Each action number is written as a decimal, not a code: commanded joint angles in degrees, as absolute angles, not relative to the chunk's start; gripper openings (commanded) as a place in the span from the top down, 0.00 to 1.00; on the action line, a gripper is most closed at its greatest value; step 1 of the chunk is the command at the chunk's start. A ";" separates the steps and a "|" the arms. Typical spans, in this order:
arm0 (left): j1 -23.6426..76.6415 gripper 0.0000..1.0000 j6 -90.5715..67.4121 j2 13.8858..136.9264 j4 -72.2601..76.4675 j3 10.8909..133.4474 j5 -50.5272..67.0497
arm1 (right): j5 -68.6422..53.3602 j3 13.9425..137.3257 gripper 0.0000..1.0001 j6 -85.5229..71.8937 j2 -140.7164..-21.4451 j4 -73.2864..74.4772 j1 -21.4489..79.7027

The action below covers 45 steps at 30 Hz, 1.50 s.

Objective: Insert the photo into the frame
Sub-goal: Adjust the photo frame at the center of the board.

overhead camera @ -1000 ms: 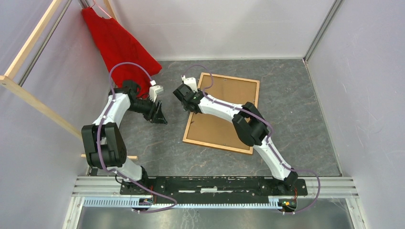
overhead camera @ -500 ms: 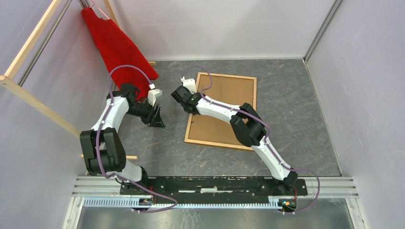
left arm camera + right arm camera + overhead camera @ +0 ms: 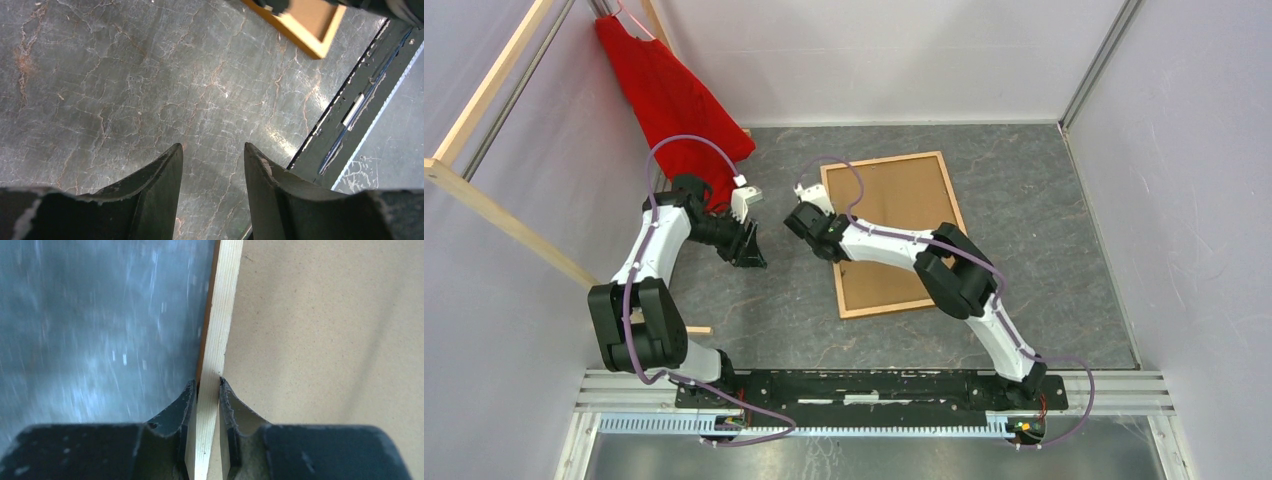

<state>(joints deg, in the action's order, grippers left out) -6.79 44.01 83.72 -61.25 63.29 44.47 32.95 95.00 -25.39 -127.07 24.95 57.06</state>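
Note:
The frame's bar is held mid-length by my right gripper, so it should turn the frame at an angle and pinch closer to the frame's near corner (image 3: pixel 840 298), to leave room for my left gripper.
The frame (image 3: pixel 894 200) lies on the grey table with its brown board back up, tilted, right of centre. My right gripper (image 3: pixel 824 240) is shut on the frame's left rail; in the right wrist view the pale wooden rail (image 3: pixel 220 325) sits pinched between the fingers (image 3: pixel 182 402). My left gripper (image 3: pixel 749 250) is open and empty over bare table left of the frame; its wrist view shows its spread fingers (image 3: pixel 162 175) and a corner of the frame (image 3: pixel 310 30) at the top. The photo is not in view.
A red cloth (image 3: pixel 674 90) hangs at the back left by a pale wooden slat rack (image 3: pixel 484 190). The arm base rail (image 3: pixel 864 390) runs along the near edge. Walls enclose the table on three sides.
My right gripper has swung the frame counterclockwise, its near end moving right and its far end left. My left arm has shifted slightly.

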 commanded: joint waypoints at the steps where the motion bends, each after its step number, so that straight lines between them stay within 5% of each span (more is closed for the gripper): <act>1: -7.14 0.45 46.89 82.43 -61.94 62.79 44.63 | 26.73 78.01 1.00 -14.44 -116.76 23.32 60.48; 6: -7.19 0.45 46.90 83.30 -62.13 63.27 45.11 | 19.00 63.51 0.94 -11.19 -107.65 17.53 61.35; 11: -7.13 0.43 47.36 82.86 -62.13 63.35 45.02 | 18.46 59.33 0.52 -10.85 -103.01 16.08 61.75; 13: -7.12 0.43 47.45 82.43 -62.24 63.52 44.81 | 19.58 59.38 0.26 -11.50 -99.81 16.25 61.79; 14: -7.12 0.43 47.44 82.29 -62.43 63.66 44.75 | 20.97 59.33 0.06 -11.89 -97.23 15.88 61.82; 15: -7.17 0.42 47.44 82.05 -62.60 63.86 44.65 | 23.11 59.13 0.02 -12.43 -94.32 15.57 61.79; 20: -7.15 0.37 47.32 81.13 -62.66 64.57 44.85 | 27.41 55.71 0.02 -14.58 -82.27 10.62 59.81; 27: -7.21 0.33 46.25 82.40 -61.82 65.64 45.39 | 20.21 55.88 0.03 -13.79 -83.29 18.58 57.81; 36: -7.16 0.24 45.42 83.47 -60.99 65.57 46.56 | 11.35 49.46 0.30 -18.89 -88.56 12.10 59.15; 45: -7.21 0.23 45.21 82.58 -60.99 64.84 45.21 | 11.35 53.33 0.37 -19.50 -95.76 8.97 61.00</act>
